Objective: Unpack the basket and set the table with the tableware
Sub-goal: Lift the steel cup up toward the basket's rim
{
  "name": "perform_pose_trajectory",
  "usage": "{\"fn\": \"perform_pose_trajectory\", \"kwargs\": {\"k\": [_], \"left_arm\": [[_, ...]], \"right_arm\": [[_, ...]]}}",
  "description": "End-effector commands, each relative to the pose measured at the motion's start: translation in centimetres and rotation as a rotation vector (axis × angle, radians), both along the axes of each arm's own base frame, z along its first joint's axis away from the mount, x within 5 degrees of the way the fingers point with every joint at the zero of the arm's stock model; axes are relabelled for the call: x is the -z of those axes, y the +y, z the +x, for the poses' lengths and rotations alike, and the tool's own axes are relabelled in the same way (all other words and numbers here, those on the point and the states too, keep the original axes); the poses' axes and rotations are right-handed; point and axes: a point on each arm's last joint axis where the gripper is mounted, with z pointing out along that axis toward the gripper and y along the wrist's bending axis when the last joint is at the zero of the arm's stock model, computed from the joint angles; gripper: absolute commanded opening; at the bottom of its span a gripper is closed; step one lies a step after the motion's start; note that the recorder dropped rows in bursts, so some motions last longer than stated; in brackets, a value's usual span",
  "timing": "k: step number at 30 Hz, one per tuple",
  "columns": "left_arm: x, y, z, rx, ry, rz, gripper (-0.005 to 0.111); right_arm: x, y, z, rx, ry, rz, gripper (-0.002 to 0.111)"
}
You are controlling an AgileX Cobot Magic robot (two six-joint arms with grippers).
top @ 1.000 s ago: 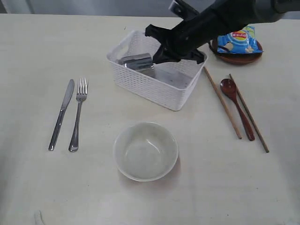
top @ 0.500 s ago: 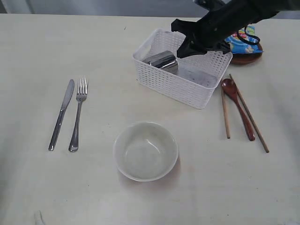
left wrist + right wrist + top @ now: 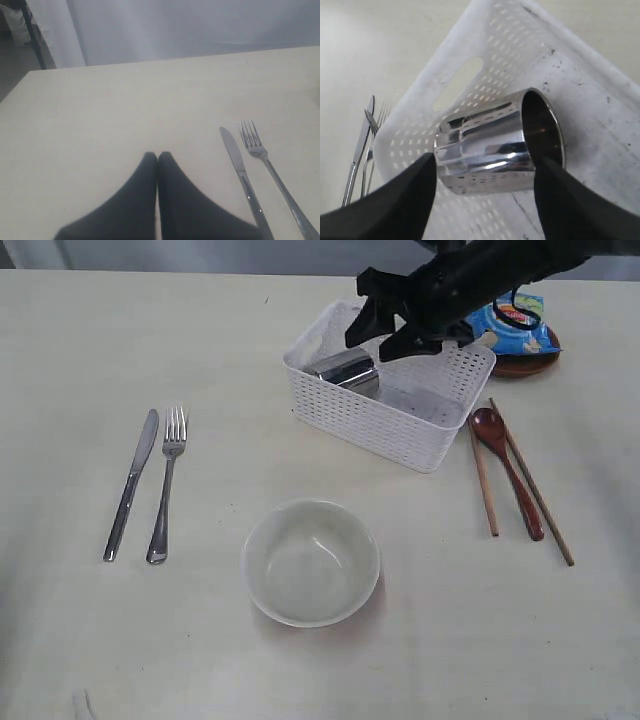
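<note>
The steel cup lies on its side with the right gripper's fingers spanning base to opening, so the robot should pinch the cup's rim point(image 3: 524, 125) with one finger inside before lifting.
The white basket point(image 3: 370, 425) stands at the back right of the table point(image 3: 200, 640). Inside it the steel cup point(image 3: 345, 370) lies on its side. My right gripper point(image 3: 385, 335) hangs open just above the cup point(image 3: 490, 147), with one finger on each side of it and neither touching, as the right wrist view point(image 3: 485, 162) shows. My left gripper point(image 3: 158, 156) is shut and empty over bare table, near the knife point(image 3: 240, 167) and fork point(image 3: 265, 160). The bowl point(image 3: 311, 562) sits at the front centre.
The knife point(image 3: 131, 485) and fork point(image 3: 168, 485) lie side by side at the left. The spoon point(image 3: 508, 472) lies between two chopsticks point(image 3: 484, 480) right of the basket. Behind them a blue chip bag point(image 3: 515, 328) rests on the brown plate point(image 3: 520, 365).
The basket slid to the right with the right gripper and pushed the nearer chopstick towards the spoon. The gripper then moved left over the cup with its fingers spread.
</note>
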Motion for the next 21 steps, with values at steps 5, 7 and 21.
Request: {"fn": "perform_pose_trajectory", "kwargs": {"k": [5,7,21], "left_arm": [[0.1,0.0,0.0,0.005,0.000,-0.003,0.000],[0.1,0.0,0.0,0.005,0.000,-0.003,0.000],[0.1,0.0,0.0,0.005,0.000,-0.003,0.000]], "right_arm": [[2.4,0.1,0.7,0.014,0.017,0.039,0.056],[2.6,0.4,0.7,0.001,0.021,0.063,0.056],[1.8,1.3,0.1,-0.098,0.005,0.199,0.022]]}}
